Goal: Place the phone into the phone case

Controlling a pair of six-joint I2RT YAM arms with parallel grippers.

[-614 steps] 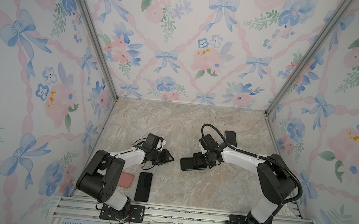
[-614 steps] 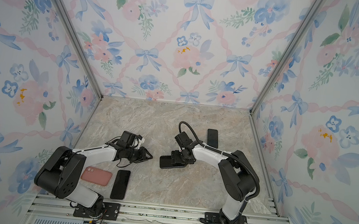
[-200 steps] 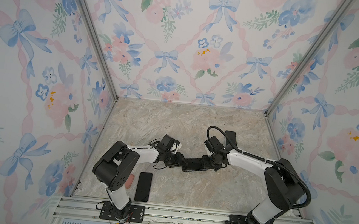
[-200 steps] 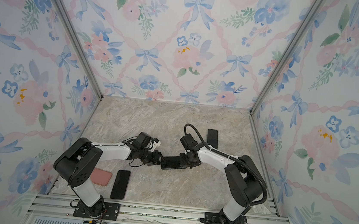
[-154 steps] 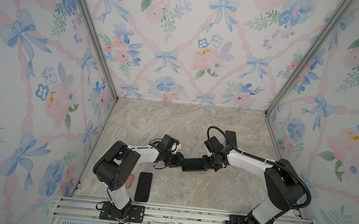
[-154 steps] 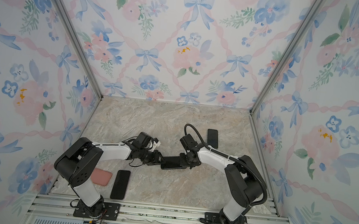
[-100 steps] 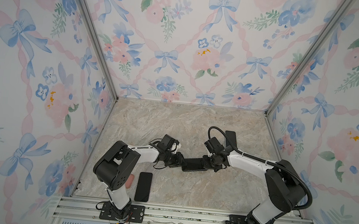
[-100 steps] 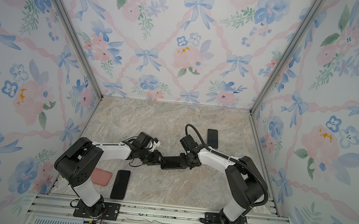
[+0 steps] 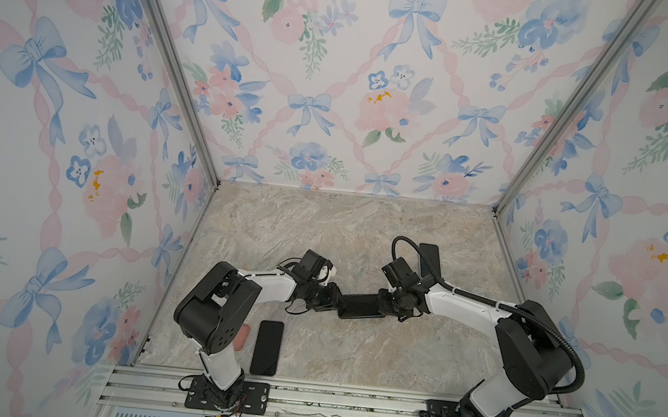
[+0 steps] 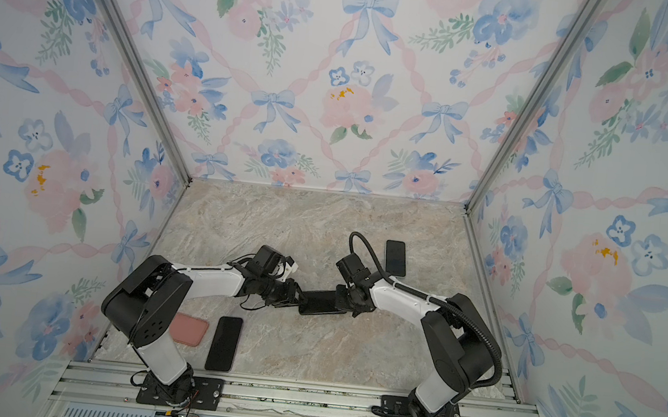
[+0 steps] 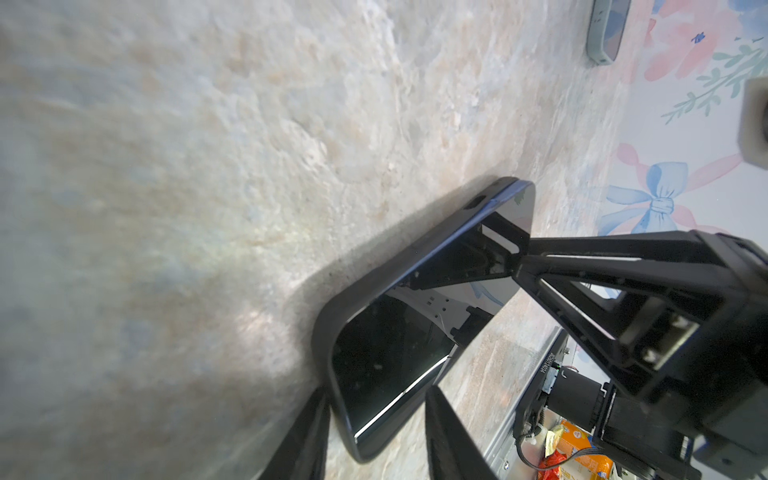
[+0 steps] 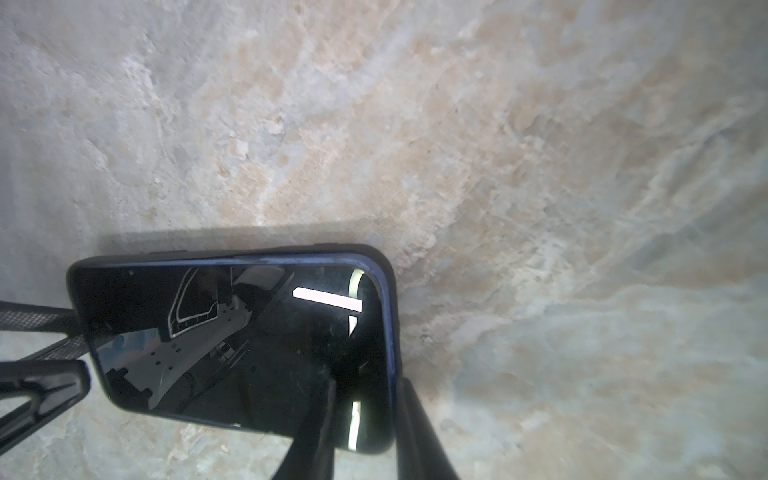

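Observation:
I will turn the case and pinch that side (image 12: 320, 254), as my right gripper pinches the case's end while the blue phone rim shows along the case's far long side.
At the middle of the table in both top views lies the phone (image 9: 358, 306) (image 10: 321, 302), its dark glass up, seated in a black phone case (image 11: 478, 203) (image 12: 166, 254). A blue phone rim shows inside the case lip. My left gripper (image 9: 336, 300) (image 10: 298, 298) (image 11: 376, 392) is at its left end, with its fingertips on either side of the end's front corner. My right gripper (image 9: 379, 306) (image 10: 340, 300) (image 12: 365, 381) pinches the right end. One finger (image 12: 320, 415) lies over the screen and the other stands just outside the case's end.
A second black phone (image 9: 266, 347) (image 10: 223, 343) lies near the front left. A pink case (image 10: 187, 329) sits beside it, partly hidden by the left arm's base. Another dark phone or case (image 9: 430, 258) (image 10: 395, 257) lies at the back right, behind the right arm's cable.
About three seconds ago the left gripper stood apart, to the left of the phone; it has since come to the phone's left end. Over the last second only the right arm visibly moves, a little.

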